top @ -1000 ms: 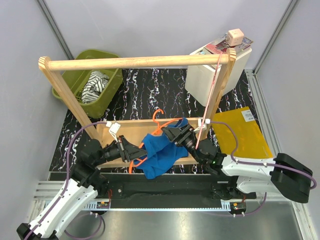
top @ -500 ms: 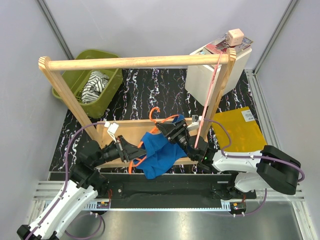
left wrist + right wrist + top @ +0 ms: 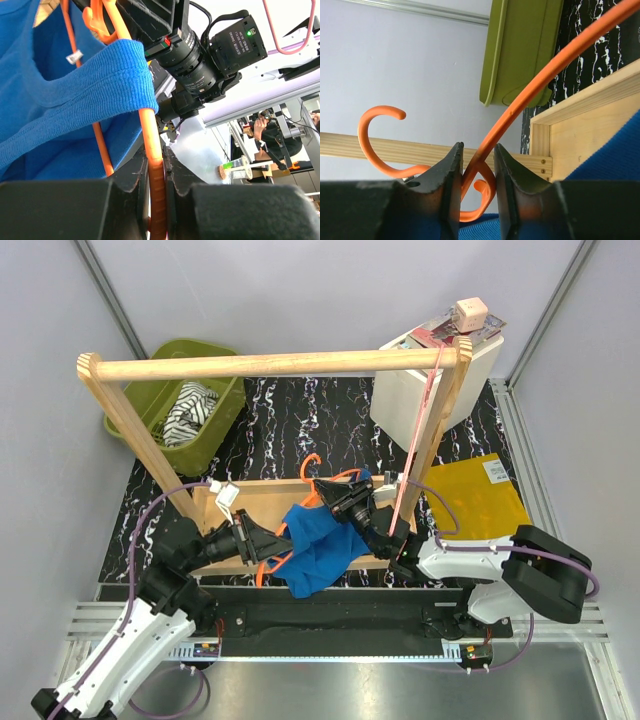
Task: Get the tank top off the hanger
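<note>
My left gripper is holding the hanger's lower arm below the blue strap. It should open and pinch the strap [image 3: 127, 87] while my right gripper pulls the hanger out.
The bright-blue tank top [image 3: 320, 545] hangs bunched on the orange hanger [image 3: 312, 465] low inside the wooden rack frame. My left gripper [image 3: 268, 543] is shut on the hanger's lower arm [image 3: 152, 150], which runs straight up between its jaws, with a blue strap [image 3: 75, 90] draped over that arm just above. My right gripper [image 3: 335, 502] is closed round the hanger's small curl below the hook [image 3: 530, 90]; both jaws touch the orange plastic. Blue cloth [image 3: 615, 150] shows at the lower right of the right wrist view.
A wooden rack bar [image 3: 270, 364] spans overhead, with a pale-pink hanger [image 3: 425, 430] on its right post. A green bin [image 3: 190, 345] holding a striped garment [image 3: 190, 410] stands back left. A white box [image 3: 430, 390] and a yellow sheet [image 3: 480, 505] are on the right.
My right gripper has shifted left onto the hanger below its hook, and its jaws have narrowed onto the orange curl. The left gripper has kept its hold.
</note>
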Available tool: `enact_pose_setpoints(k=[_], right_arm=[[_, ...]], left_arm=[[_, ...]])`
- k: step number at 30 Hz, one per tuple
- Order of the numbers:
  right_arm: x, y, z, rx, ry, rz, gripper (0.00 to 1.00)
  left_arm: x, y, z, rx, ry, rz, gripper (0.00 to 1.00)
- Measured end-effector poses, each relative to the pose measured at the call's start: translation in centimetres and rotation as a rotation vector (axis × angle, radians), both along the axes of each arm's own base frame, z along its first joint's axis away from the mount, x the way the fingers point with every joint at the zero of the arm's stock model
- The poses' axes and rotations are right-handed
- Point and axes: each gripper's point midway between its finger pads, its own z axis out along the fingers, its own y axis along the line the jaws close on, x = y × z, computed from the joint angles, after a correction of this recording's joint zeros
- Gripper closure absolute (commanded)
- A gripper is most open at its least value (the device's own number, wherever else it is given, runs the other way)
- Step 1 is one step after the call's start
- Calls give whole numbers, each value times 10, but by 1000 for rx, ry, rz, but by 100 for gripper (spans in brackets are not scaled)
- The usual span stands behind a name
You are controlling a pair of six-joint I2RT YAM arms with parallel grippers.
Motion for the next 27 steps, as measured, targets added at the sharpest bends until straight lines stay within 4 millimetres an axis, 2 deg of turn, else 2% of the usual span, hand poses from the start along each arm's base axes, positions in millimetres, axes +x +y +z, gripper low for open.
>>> enact_pose_setpoints(k=[2,4,5,6,10,13,19,23,27], right_arm=[[3,2,-1,10,4,-8,90],[4,4,-1,20,3,-12,99],[5,5,-1,25,3,-13,100],[6,6,-1,28,2,-14,100],[8,10,0,25,-5,-13,100],[7,14,4,25,-17,3,100],[1,18,11,18,-63,42,100],[-3,22,12,-3,-86,76,100],[-7,25,13,-6,-99,100,100]], left_arm=[[1,0,0,3,-1,3,100],[2,1,0,9,0,8,89],[2,1,-1,14,0,12,83],[2,2,-1,21,0,17,69],[-2,6,5,72,-30,12,47],[-6,15,24,116,-88,30,33],[-11,35,57,128,-191,121,29],[0,44,64,141,-179,218,43],[14,33,73,157,-136,202,49]])
